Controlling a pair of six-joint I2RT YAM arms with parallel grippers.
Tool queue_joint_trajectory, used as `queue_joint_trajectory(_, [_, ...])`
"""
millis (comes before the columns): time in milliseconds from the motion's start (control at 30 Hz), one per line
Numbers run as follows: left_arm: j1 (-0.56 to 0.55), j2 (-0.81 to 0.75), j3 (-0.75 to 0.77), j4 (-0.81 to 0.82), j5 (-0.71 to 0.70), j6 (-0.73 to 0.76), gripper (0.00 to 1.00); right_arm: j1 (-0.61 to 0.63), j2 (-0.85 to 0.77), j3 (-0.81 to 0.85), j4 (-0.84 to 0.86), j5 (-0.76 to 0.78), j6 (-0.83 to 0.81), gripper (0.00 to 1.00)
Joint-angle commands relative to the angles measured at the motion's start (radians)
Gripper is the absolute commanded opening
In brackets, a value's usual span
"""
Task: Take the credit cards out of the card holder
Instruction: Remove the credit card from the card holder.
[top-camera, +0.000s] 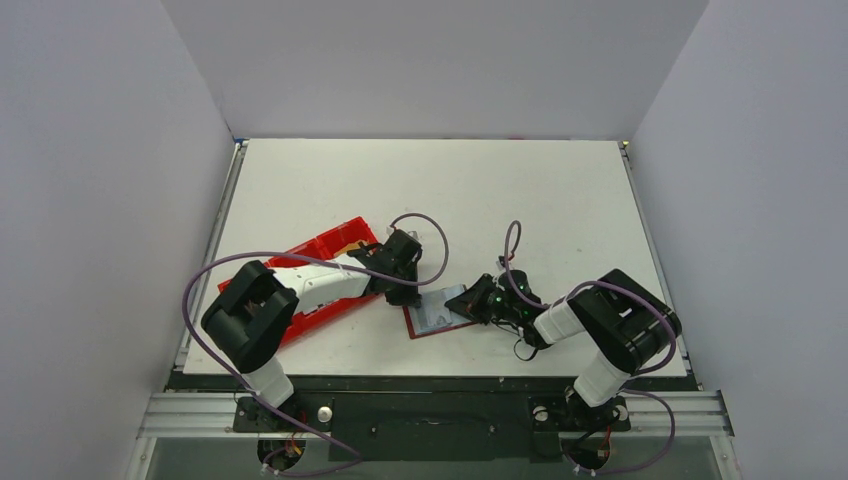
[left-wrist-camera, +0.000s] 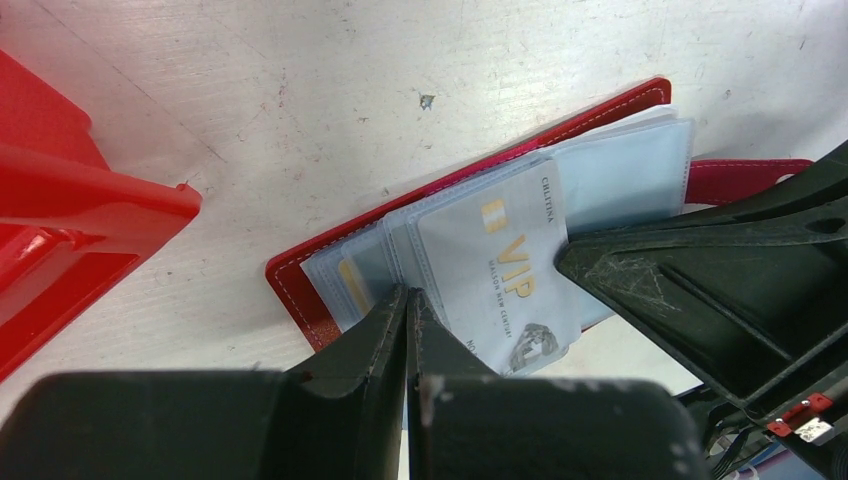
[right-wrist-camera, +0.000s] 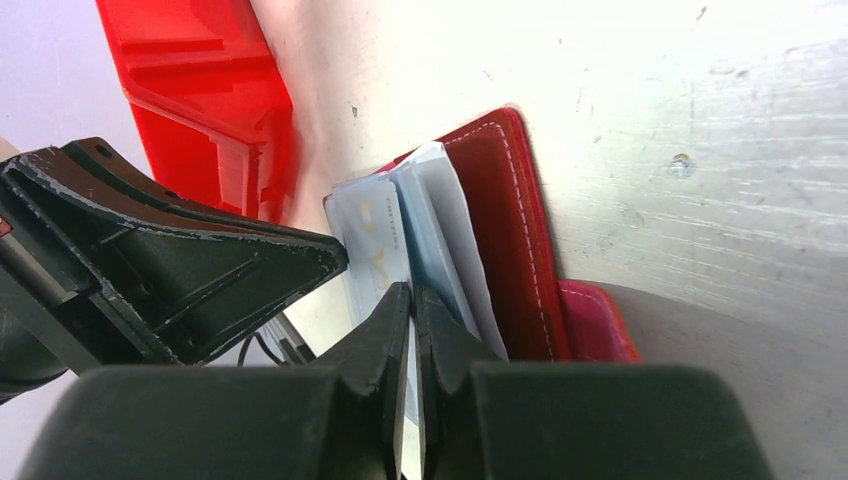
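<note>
The silver credit card sits mostly inside its sleeve, so my right gripper needs to open and retake the card's side edge (left-wrist-camera: 560, 205) while my left gripper steadies the sleeves.
The card holder (top-camera: 425, 322) lies open on the table between my two arms, dark red with pale blue sleeves (left-wrist-camera: 630, 170). A silver credit card (left-wrist-camera: 500, 290) marked VIP sticks partly out of a sleeve, over the holder's near edge. My left gripper (left-wrist-camera: 410, 292) is shut, its tips set against the sleeves beside that card. My right gripper (right-wrist-camera: 412, 290) is shut with a thin pale edge between its tips, gripping the silver credit card (right-wrist-camera: 372, 235) at its side edge. From above, the left gripper (top-camera: 405, 290) and right gripper (top-camera: 478, 305) flank the holder.
A bright red compartment tray (top-camera: 330, 250) sits left of the holder, under my left arm; it also shows close by as the red tray (left-wrist-camera: 60, 230) and the tray (right-wrist-camera: 190, 70). The holder's strap tab (left-wrist-camera: 740, 178) points toward the right arm. White walls surround the table.
</note>
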Motion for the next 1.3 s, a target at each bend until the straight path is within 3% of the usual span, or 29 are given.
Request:
queue_joint_trajectory(0, [0.002,0.051,-0.017,-0.090,-0.071,0.019,0.00,-0.014,-0.033,-0.009,-0.020,0.048,-0.040,0.04])
queue_joint_trajectory(267, [0.000,0.054,-0.013,-0.086,-0.069,0.020,0.00,-0.014,-0.014,-0.005,0.048,-0.009,-0.014,0.20])
queue_joint_trajectory(433, [0.001,0.055,-0.012,-0.085,-0.066,0.022,0.00,-0.007,0.023,0.001,0.109,-0.037,0.012,0.22])
queue_joint_trajectory(667, [0.001,0.055,-0.013,-0.083,-0.065,0.022,0.00,-0.002,0.059,-0.003,0.148,-0.038,0.032,0.17])
queue_joint_trajectory(900, [0.001,0.055,-0.016,-0.082,-0.064,0.022,0.00,-0.004,0.077,-0.010,0.183,-0.038,0.055,0.06])
queue_joint_trajectory(1267, [0.000,0.062,-0.013,-0.086,-0.068,0.022,0.00,-0.011,0.087,-0.028,0.213,-0.023,0.067,0.00])
